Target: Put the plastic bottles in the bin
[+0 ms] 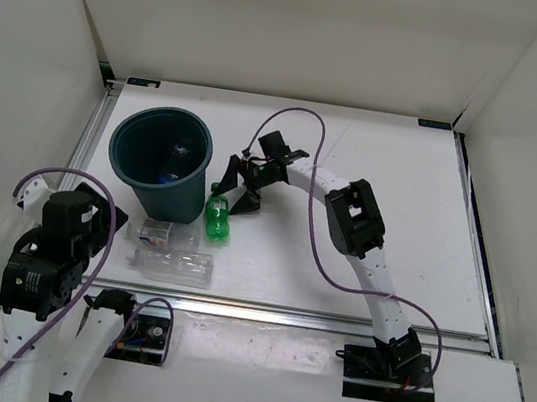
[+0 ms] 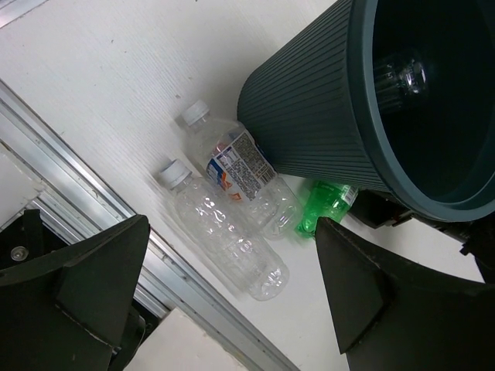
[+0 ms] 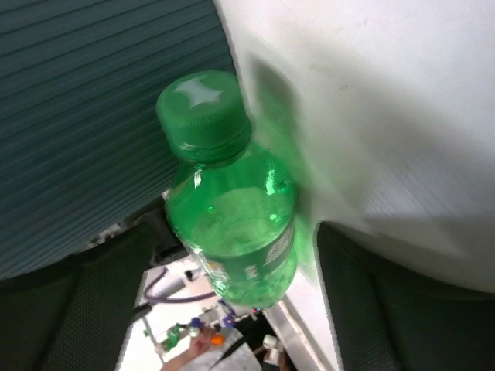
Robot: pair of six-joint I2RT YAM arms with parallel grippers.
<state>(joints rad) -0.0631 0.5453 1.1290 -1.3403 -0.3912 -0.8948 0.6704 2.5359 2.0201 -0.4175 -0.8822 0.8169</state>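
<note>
The green bottle is right up against the side of the bin, so next my right gripper grabs it near the cap (image 1: 216, 195) and pulls it clear of the bin before lifting it.
The dark teal bin (image 1: 123, 171) stands at the back left, with a clear blue-labelled bottle (image 1: 175, 160) inside, also seen in the left wrist view (image 2: 404, 72). The green bottle (image 1: 217, 217) lies on the table against the bin's right side. My right gripper (image 1: 230, 193) is open, its fingers on either side of the green bottle (image 3: 232, 232) without a visible grip. Two clear bottles lie in front of the bin, one with a pale label (image 1: 164, 237) and one plain (image 1: 176, 264). My left gripper (image 1: 113, 223) is open and empty to their left.
A metal rail (image 1: 331, 324) runs along the table's near edge just in front of the clear bottles. White walls enclose the table on the left, back and right. A purple cable (image 1: 314, 198) loops over the right arm.
</note>
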